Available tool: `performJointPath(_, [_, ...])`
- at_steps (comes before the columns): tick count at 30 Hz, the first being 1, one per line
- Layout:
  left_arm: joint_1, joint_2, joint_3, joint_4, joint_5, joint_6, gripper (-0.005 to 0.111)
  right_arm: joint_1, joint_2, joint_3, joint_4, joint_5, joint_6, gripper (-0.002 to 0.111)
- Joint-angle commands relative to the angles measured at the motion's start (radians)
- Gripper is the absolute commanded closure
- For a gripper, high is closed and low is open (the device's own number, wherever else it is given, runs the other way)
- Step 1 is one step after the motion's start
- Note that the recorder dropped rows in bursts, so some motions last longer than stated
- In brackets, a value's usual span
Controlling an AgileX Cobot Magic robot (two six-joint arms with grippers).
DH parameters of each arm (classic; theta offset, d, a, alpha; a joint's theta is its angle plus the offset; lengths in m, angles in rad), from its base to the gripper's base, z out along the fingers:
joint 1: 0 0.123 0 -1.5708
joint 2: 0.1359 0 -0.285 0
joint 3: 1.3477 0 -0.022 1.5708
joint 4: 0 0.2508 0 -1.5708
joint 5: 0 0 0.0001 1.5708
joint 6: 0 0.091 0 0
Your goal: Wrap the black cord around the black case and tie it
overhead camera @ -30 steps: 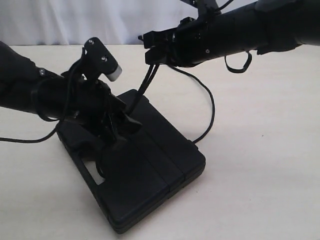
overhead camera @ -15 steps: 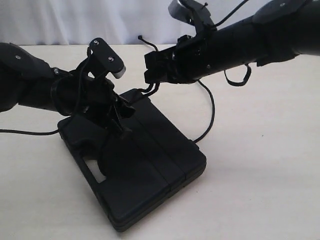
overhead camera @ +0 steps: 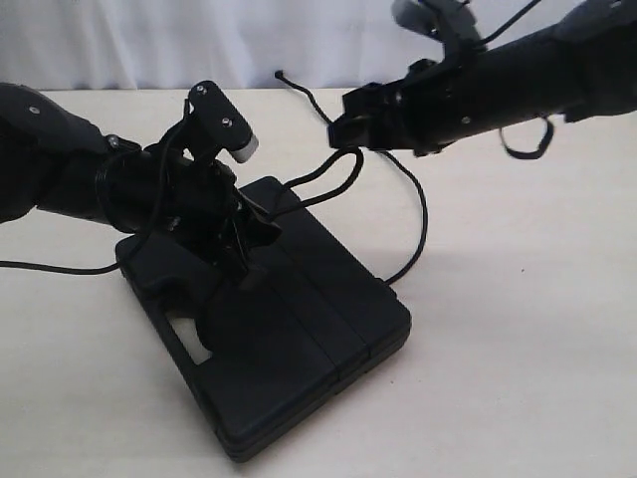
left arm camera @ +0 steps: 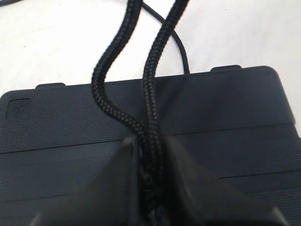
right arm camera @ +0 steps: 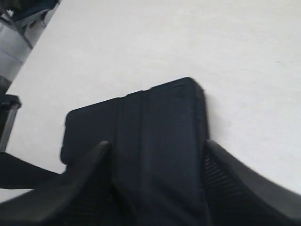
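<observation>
My left gripper is pinching the base of the loop while the cord's tail lies loose behind the case. Next, my empty right gripper should move to the loop, and only then take that tail point(overhead camera: 400, 164).
The black case point(overhead camera: 309, 339) lies flat on the table, grooved lid up. My left gripper point(overhead camera: 255, 227) hovers over its far end and is shut on the black cord point(overhead camera: 425, 221). In the left wrist view two braided strands of the cord point(left arm camera: 151, 70) run side by side between the fingers point(left arm camera: 117, 174) of the left gripper point(left arm camera: 148, 157), above the case point(left arm camera: 221, 117). From there the cord loops up and trails round the case's right side. My right gripper point(overhead camera: 343, 129) hangs behind the case, open; in its own view the right gripper point(right arm camera: 155, 150) has nothing between its fingers, only the case point(right arm camera: 155, 117) below.
The pale table point(overhead camera: 518, 339) stretches to the right and front of the case. A white backdrop point(overhead camera: 149, 40) closes off the back. A thin black cable point(overhead camera: 50, 267) runs off the left edge beneath the left arm.
The left gripper closed on the two cord strands. The right gripper opened, let the cord go and drew back to the right; the cord loop sagged toward the case.
</observation>
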Motion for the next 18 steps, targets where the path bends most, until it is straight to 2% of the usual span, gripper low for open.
performJointPath(1, [-0.008,-0.004,-0.01,-0.019,0.016,0.001,0.107,-0.083,-0.066,0.001,-0.191,0.053,0.073,0.051])
performJointPath(4, [-0.008,-0.004,-0.01,-0.019,0.016,0.001,0.107,-0.085,-0.08,0.001,-0.2,0.104,0.062,0.051])
performJointPath(9, [-0.008,-0.004,-0.01,-0.019,0.016,0.001,0.107,0.009,-0.08,0.001,-0.235,0.132,-0.041,0.053])
performJointPath(14, [-0.008,-0.004,-0.01,-0.019,0.016,0.001,0.107,0.093,-0.064,0.001,-0.334,0.029,-0.009,0.065])
performJointPath(18, [-0.008,-0.004,-0.01,-0.019,0.016,0.001,0.107,0.112,-0.027,0.001,-0.369,-0.042,0.019,0.073])
